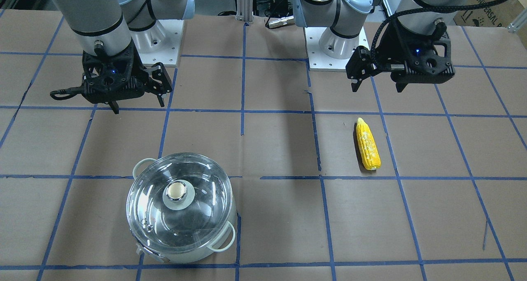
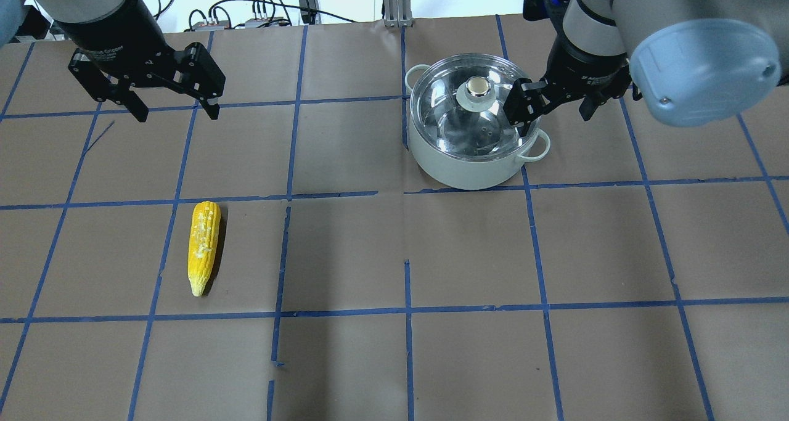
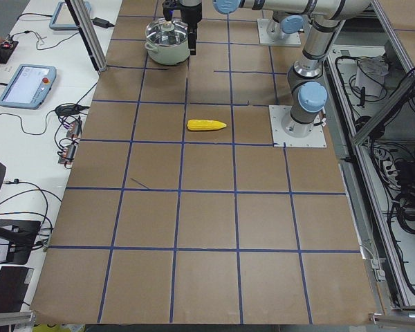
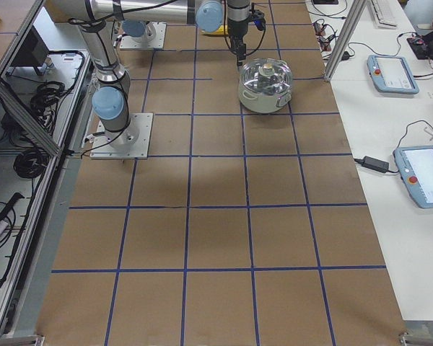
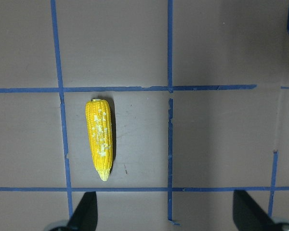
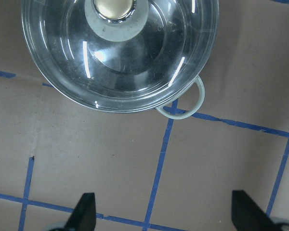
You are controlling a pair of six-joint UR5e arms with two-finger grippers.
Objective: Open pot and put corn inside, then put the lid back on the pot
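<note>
The pot must be opened. Next, my right gripper should go to the round knob (image 1: pixel 176 190) (image 6: pixel 114 7) of the clear glass lid and close there.
The pot (image 2: pixel 462 171), pale mint-white, stands on the table with the clear glass lid (image 2: pixel 450 119) on it. The pot (image 1: pixel 185 254) and lid (image 1: pixel 197 215) also show in the front view. The corn (image 2: pixel 203 245) lies flat on the paper, far from the pot. My left gripper (image 2: pixel 179 114) is open and empty, high above the table, roughly over the corn (image 5: pixel 100 139). My right gripper (image 2: pixel 553 120) is open and empty, raised beside the pot's right side. Its wrist view shows the lid (image 6: pixel 135 57) and one loop handle (image 6: pixel 183 103) below.
Brown paper with a blue tape grid covers the table. The two arm bases (image 1: pixel 156 38) (image 1: pixel 337 42) stand at the robot's edge. Cables and tablets (image 4: pixel 393 72) lie on side benches beyond the table.
</note>
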